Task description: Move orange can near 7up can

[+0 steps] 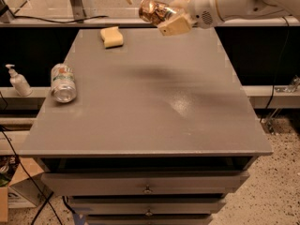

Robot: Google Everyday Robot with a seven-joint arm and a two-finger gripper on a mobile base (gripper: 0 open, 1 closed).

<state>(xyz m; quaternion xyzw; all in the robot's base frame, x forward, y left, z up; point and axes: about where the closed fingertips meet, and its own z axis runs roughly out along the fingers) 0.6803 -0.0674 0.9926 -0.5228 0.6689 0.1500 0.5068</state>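
Note:
My gripper needs to release the orange can on the grey table [97,83] next to the 7up can, toward the middle of the table.
The orange can [153,10], brownish-orange with a silver end, is held in the air above the far part of the grey table [154,121]. My gripper [172,18] is shut on it, with the white arm reaching in from the upper right. The 7up can [63,82], white and green with silver ends, lies on its side near the table's left edge, well apart from the orange can.
A yellow sponge [112,36] lies at the far left of the table. A white pump bottle [18,80] stands on a ledge left of the table. Drawers sit below the front edge. A cardboard box [11,191] is on the floor at lower left.

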